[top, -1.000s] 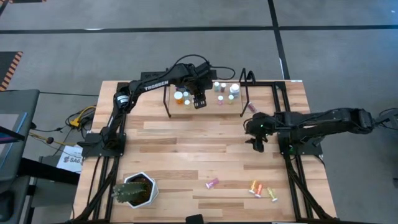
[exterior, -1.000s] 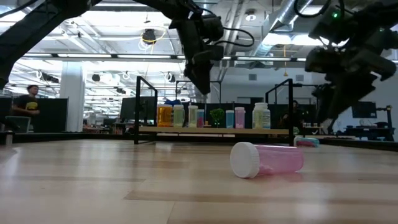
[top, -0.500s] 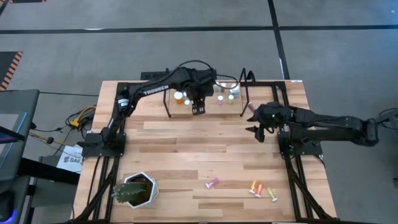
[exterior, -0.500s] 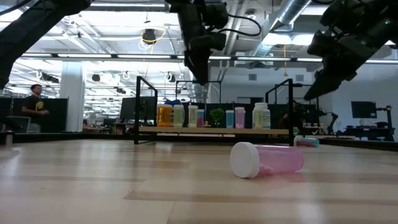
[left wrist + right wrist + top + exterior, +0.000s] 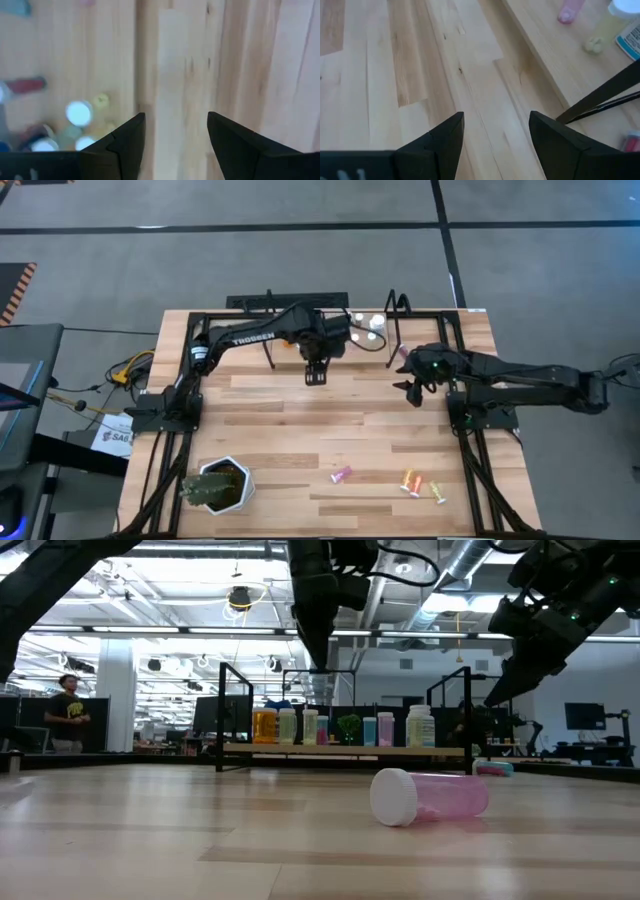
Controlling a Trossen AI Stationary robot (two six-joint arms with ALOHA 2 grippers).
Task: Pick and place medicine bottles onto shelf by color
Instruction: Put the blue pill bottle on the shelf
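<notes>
The blue bottle with red pills lies by the shelf's black upright. My right gripper needs to close on the middle of the blue bottle's body (image 5: 403,351) (image 5: 631,144), below its white cap.
The shelf (image 5: 372,345) stands at the table's far side. Several medicine bottles (image 5: 340,727) stand upright in a row on its plank (image 5: 345,749). My left arm hides much of the shelf in the high view. My left gripper (image 5: 314,376) hangs open over bare table just in front of the shelf, pointing down, with nothing between its fingers (image 5: 127,137). My right gripper (image 5: 408,387) is open and slants down near the shelf's right end, also with nothing in it (image 5: 495,127). A pink bottle (image 5: 430,797) lies on its side on the table. An orange bottle (image 5: 410,481) and a yellow bottle (image 5: 437,492) lie near it.
A spiky green plant in a white pot (image 5: 215,485) stands at the near left corner. A blue bottle (image 5: 403,352) with red pills lies by the shelf's right upright. Black rod uprights (image 5: 600,95) frame the shelf ends. Bare wood lies across the table's middle (image 5: 300,420). A person (image 5: 68,715) is far off in the room.
My left gripper has drawn back from above the shelf's bottles toward the table's near edge, rising a little, and stays open. My right gripper has lifted a little and swung toward the shelf's right end. No bottle has moved.
</notes>
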